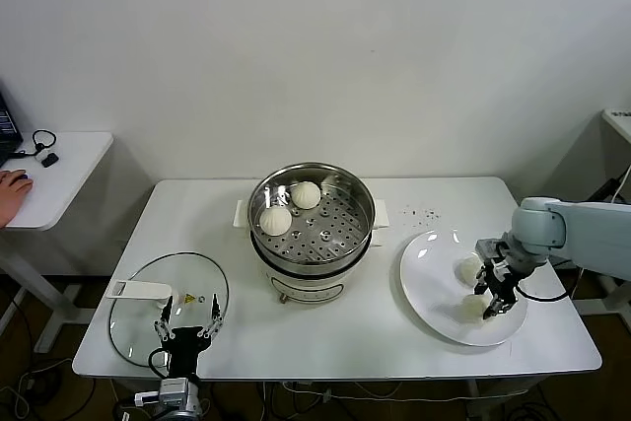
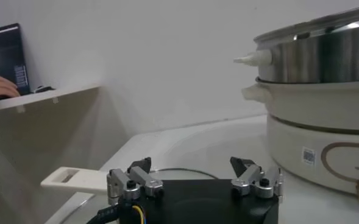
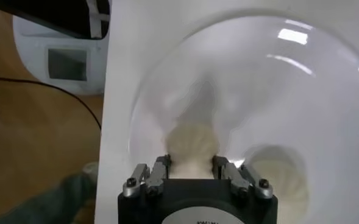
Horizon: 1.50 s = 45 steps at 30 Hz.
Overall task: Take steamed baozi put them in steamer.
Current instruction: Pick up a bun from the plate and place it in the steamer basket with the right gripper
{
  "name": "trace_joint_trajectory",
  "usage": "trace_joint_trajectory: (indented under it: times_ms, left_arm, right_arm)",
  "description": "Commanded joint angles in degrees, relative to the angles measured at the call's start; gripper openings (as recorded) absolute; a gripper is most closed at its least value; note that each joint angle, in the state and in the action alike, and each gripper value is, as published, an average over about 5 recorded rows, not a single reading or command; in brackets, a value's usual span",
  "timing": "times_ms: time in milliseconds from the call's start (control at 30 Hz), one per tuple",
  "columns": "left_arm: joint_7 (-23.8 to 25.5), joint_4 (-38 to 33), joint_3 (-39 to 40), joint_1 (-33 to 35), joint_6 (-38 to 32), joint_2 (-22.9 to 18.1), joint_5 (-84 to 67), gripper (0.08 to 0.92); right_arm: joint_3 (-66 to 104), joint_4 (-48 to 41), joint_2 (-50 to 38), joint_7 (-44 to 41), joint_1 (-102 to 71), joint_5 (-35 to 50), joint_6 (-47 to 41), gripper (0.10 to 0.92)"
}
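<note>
The robot's right gripper should release the baozi, now between its fingers on the white plate, on the front part of the steamer's perforated tray (image 1: 308, 245), close to the steamer's front rim.
The steel steamer (image 1: 363, 206) stands mid-table and holds two baozi (image 1: 306, 194) (image 1: 274, 219) on its perforated tray. It also shows in the left wrist view (image 2: 325, 61). Two more baozi lie on the white plate (image 1: 429, 273) at the right: one free (image 1: 465, 268) and one (image 1: 474, 306) under my right gripper (image 1: 489, 305). In the right wrist view my right gripper (image 3: 191, 167) has a finger against each side of a baozi (image 3: 191, 143), with the other bun (image 3: 277, 173) beside it on the plate (image 3: 258, 91). My left gripper (image 1: 187, 327) is open and empty at the front left.
A round glass lid (image 1: 148, 317) with a white handle (image 1: 140, 290) lies under my left gripper (image 2: 194, 173); the handle also shows in the left wrist view (image 2: 75, 178). A side table with a person's hand (image 1: 12, 184) stands far left. Small dark specks (image 1: 429, 212) lie behind the plate.
</note>
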Motion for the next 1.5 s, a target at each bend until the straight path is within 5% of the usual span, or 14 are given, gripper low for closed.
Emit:
trace_joint_trajectory:
  times_ms: [33,467,800,1067,1500]
  left_arm:
    - [0.07,-0.02,0.37,-0.07,0.09,-2.8,0.2,0.823]
    - [0.19,-0.44,0.72,-0.07,0.36,-2.8,0.56,0.823]
    - [0.09,-0.1,1.08,-0.03,0.26,-2.8,1.23,0.823]
    - [0.03,0.15,1.18,-0.17,0.29,-2.8,1.33,0.823]
    - [-0.06,0.17,1.03,-0.1,0.18,-2.8,1.26,0.823]
  right_arm:
    - [-6.77,2.71,2.97,-1.55,14.26,3.54,1.98,0.487]
    - [-3.83,2.8,12.28,-4.01,26.2,7.38,10.11,0.484]
    - [-0.21,1.13,19.9,-3.77,28.62,3.94,28.44,0.449]
    - [2.56,1.04,25.52,-0.84,27.24,-3.66,41.2,0.457]
    - [8.98,-1.17,34.84,3.51,14.98,-19.08,45.21,0.458]
